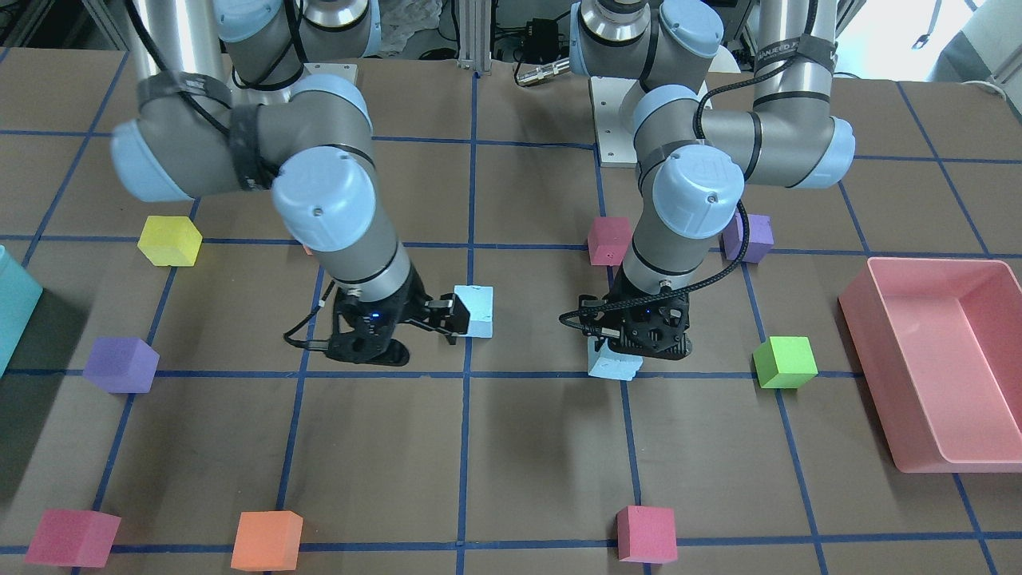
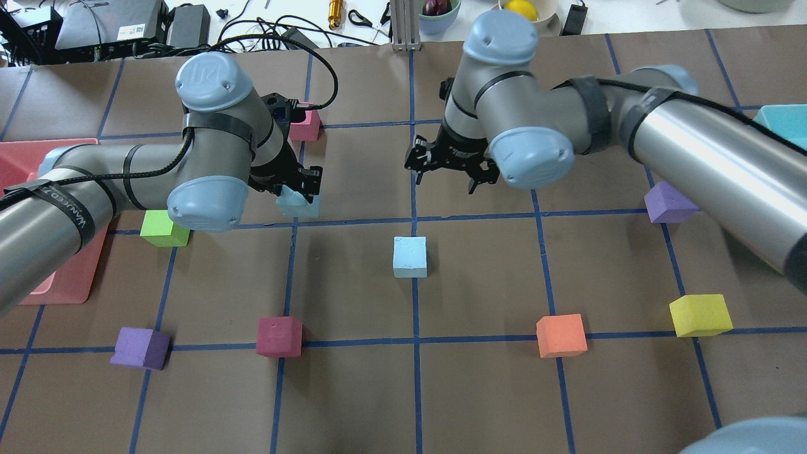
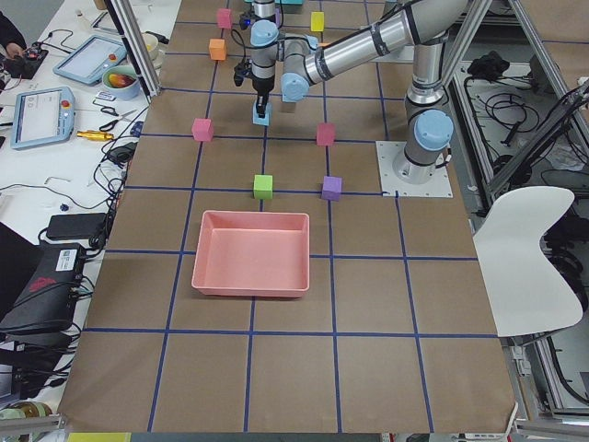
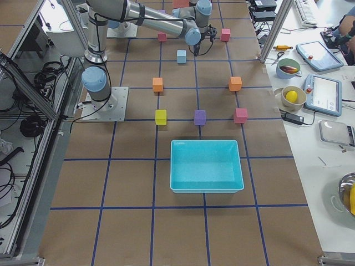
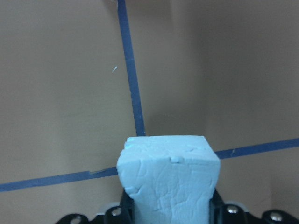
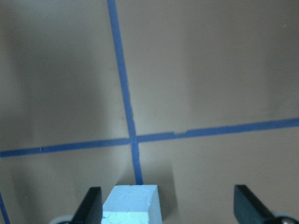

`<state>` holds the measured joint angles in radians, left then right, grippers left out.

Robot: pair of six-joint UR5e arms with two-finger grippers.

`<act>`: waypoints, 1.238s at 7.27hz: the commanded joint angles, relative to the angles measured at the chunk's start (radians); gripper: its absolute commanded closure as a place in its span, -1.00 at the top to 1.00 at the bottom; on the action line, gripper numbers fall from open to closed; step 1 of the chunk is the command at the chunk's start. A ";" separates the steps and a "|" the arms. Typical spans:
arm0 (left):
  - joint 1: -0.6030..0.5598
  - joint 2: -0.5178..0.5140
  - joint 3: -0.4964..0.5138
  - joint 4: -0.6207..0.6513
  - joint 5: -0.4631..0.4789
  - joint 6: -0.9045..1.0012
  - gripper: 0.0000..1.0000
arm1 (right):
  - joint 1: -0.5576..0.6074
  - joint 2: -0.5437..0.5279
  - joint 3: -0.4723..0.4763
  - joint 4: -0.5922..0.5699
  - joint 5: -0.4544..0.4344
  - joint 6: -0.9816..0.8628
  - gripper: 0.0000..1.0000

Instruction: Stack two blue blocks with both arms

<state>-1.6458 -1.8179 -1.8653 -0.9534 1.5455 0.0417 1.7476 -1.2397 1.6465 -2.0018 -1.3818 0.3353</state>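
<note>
Next, I let go of the pale blue block, still low over the table, with my left gripper on top of the other blue block (image 1: 474, 295) by the centre tape line.
My left gripper (image 2: 299, 192) is shut on one pale blue block (image 2: 299, 204), which sits low over the table near a blue tape crossing. The block fills the gap between the jaws in the left wrist view (image 5: 168, 182) and shows under the gripper (image 1: 621, 345) in the front view (image 1: 615, 365). The other blue block (image 2: 410, 256) rests alone on the table by the centre tape line. My right gripper (image 2: 444, 176) is open and empty, raised above it. In the right wrist view this block (image 6: 133, 205) lies at the bottom edge, close to the left fingertip (image 6: 93, 205).
A pink bin (image 1: 870, 375) stands on my left side and a teal bin (image 1: 16, 303) on my right. Loose cubes lie around: green (image 1: 786, 362), magenta (image 1: 609, 239), purple (image 1: 750, 237), yellow (image 1: 169, 239), purple (image 1: 121, 364), orange (image 1: 267, 540), red (image 1: 645, 533).
</note>
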 commanded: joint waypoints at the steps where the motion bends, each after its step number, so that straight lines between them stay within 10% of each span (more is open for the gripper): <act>1: -0.105 0.044 0.003 -0.051 -0.002 -0.137 -0.76 | -0.152 -0.097 -0.055 0.171 -0.035 -0.199 1.00; 5: -0.323 -0.009 0.037 -0.047 -0.008 -0.442 -0.77 | -0.194 -0.156 -0.281 0.577 -0.132 -0.266 1.00; 9: -0.367 -0.060 0.035 -0.036 -0.002 -0.474 -0.77 | -0.194 -0.181 -0.307 0.636 -0.135 -0.266 1.00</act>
<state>-2.0079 -1.8676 -1.8289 -0.9899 1.5414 -0.4311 1.5539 -1.4136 1.3429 -1.3759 -1.5110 0.0691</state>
